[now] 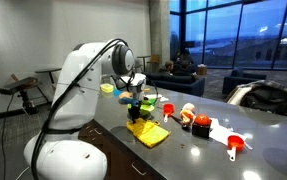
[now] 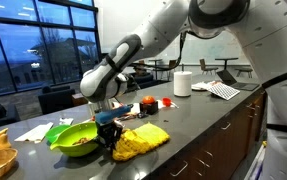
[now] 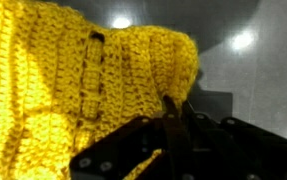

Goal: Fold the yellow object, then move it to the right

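My gripper is going to release the pinched edge on the middle of the yellow cloth (image 1: 146,134), close to the front edge of the counter.
The yellow object is a crocheted cloth (image 1: 149,132) lying on the dark countertop (image 1: 213,157); it also shows in an exterior view (image 2: 143,141) and fills the wrist view (image 3: 73,80). My gripper (image 1: 136,114) is down at the cloth's edge, seen also in an exterior view (image 2: 110,137). In the wrist view the black fingers (image 3: 171,122) are closed together with a fold of yellow cloth pinched between them.
A green bowl (image 2: 73,136) sits right beside the gripper. Red and white toys (image 1: 198,122), red measuring cups (image 1: 234,145) and a paper roll (image 2: 182,83) stand further along the counter. The counter's front edge (image 2: 198,132) is near the cloth.
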